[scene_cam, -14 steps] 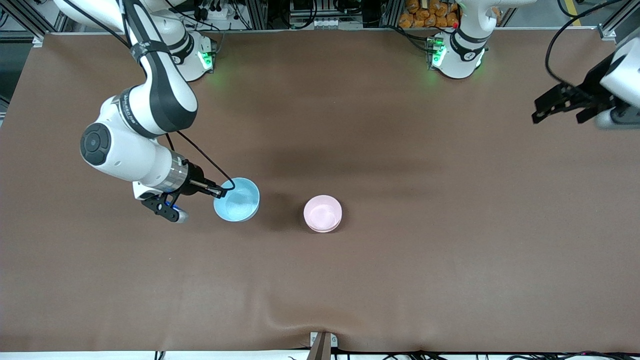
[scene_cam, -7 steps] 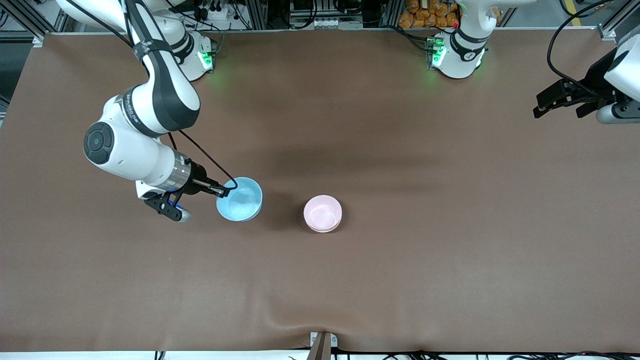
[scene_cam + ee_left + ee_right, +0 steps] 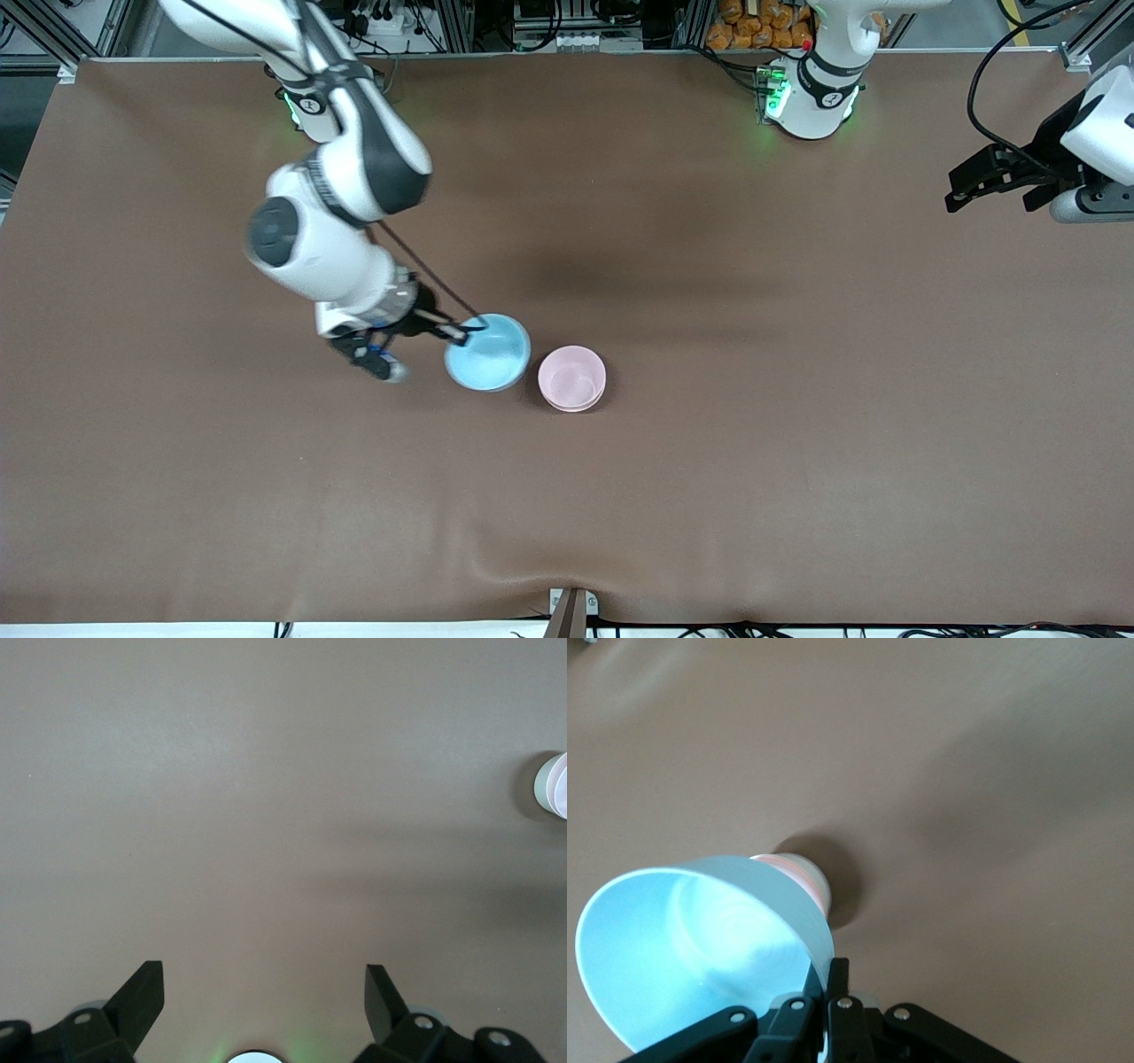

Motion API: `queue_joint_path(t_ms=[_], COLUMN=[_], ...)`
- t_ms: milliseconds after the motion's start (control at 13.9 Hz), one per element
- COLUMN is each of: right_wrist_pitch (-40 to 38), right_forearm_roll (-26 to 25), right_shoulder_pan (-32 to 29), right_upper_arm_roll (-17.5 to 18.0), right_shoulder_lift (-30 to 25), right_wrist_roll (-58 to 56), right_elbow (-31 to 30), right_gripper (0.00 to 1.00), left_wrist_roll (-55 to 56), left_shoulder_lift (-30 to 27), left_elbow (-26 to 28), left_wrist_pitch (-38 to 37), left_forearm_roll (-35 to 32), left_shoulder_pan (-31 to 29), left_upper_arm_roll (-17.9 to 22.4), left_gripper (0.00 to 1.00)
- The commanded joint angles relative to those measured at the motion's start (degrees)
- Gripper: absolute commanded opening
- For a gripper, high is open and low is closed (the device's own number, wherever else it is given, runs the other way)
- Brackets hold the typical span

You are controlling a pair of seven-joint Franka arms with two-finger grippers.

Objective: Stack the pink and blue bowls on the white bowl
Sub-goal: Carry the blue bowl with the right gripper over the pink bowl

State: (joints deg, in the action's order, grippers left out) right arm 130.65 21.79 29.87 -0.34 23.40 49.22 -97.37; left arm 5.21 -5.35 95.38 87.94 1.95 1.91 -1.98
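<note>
Next, my right gripper lets go of the light blue bowl inside the pink bowl (image 3: 570, 377) (image 3: 794, 880), on top of the stack on the white bowl.
My right gripper (image 3: 461, 335) (image 3: 830, 988) is shut on the rim of the light blue bowl (image 3: 489, 353) (image 3: 682, 948) and holds it above the table, tilted in the right wrist view. Right beside it, toward the left arm's end, stands the pink bowl (image 3: 572, 377) (image 3: 802, 873). It is nested in the white bowl (image 3: 571, 408) (image 3: 542, 784), of which only a pale edge shows beneath it. My left gripper (image 3: 952, 190) (image 3: 263, 979) hangs open and empty over the table's left-arm end, where the arm waits.
Brown cloth (image 3: 753, 443) covers the whole table. The two arm bases (image 3: 811, 97) stand along the edge farthest from the front camera. A small bracket (image 3: 571, 611) sits at the nearest edge.
The right arm has carried the blue bowl toward the pink bowl, and it now hangs right beside it. The left arm has barely shifted.
</note>
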Motion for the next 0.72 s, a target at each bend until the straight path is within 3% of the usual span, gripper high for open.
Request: queue_joint_path(t_ms=[0,648], right_wrist_pitch=[4.76,12.07], right_forearm_roll=[0.89,-2.63], right_shoulder_pan=[3.52,5.64], right_upper_arm_roll=[-0.71,-0.80], right_shoulder_lift=[5.15,12.98], right_wrist_roll=[3.07,2.99], right_elbow=[2.80,6.32], right_gripper=[0.00,0.00], left_wrist_roll=[-0.20,-0.11], left_shoulder_lift=[0.42,1.56], left_elbow=[-0.64,-1.16], left_wrist_pitch=[0.39,0.12], left_forearm_roll=[-0.98,-0.80], left_shoulder_pan=[-0.68,-0.68], left_upper_arm_roll=[-0.74,-0.74], left_gripper=[1.00,1.00])
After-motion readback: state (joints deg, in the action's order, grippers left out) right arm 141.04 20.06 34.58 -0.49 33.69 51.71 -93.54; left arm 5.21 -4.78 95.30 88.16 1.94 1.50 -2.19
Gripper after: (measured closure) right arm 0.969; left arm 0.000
